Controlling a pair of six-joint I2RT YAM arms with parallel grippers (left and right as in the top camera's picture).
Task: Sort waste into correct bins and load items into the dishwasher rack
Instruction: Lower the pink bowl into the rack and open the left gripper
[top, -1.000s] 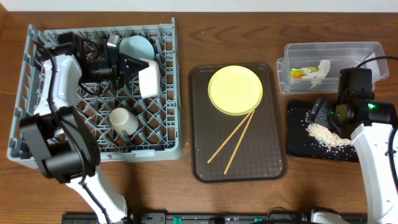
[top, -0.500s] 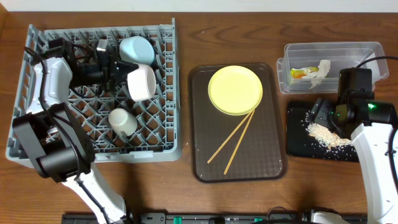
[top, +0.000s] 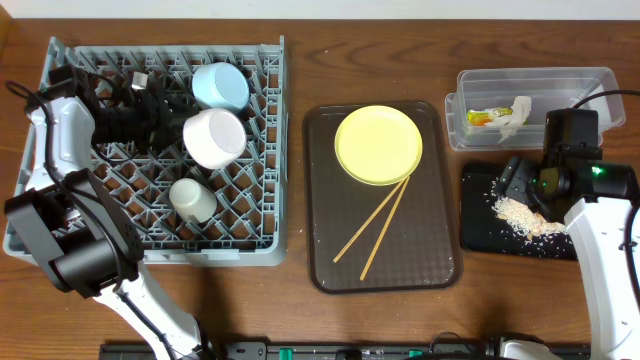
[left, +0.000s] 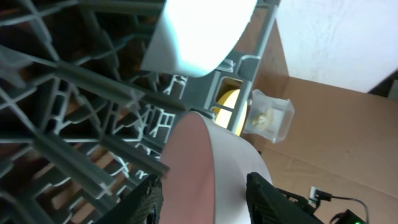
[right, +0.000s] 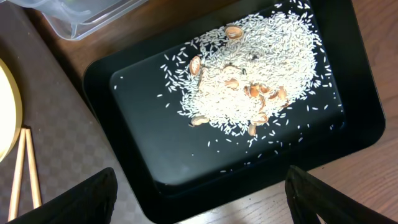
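Observation:
The white bowl leans over the rack's pegs against the light blue bowl; next my open left hand regrips the white bowl's rim and sets it beside the small white cup (top: 228, 168).
The grey dishwasher rack (top: 262, 215) fills the left side. In it are the light blue bowl (top: 220, 84), the small white cup (top: 191, 200) and the white bowl (top: 215, 137). My left gripper (top: 172, 128) is open around the white bowl's rim (left: 230, 168), with one finger inside and one outside (left: 205, 182). The yellow plate (top: 378, 146) and chopsticks (top: 375, 225) lie on the brown tray. My right gripper (top: 515, 180) is open and empty (right: 200, 169) over the black tray (right: 143, 112), which holds rice (right: 249, 81). The clear tub (top: 575, 85) holds the wrapper (top: 481, 117) and white scrap (top: 516, 114).
The brown serving tray (top: 425, 255) lies mid-table between the rack and the bins. The clear tub stands right behind the black tray (top: 480, 225) at the right edge. A few rice grains lie scattered on the black tray's rim.
My left gripper has pulled back to the left with the white bowl, which moved left and slightly forward in the rack and turned. The right arm has not moved.

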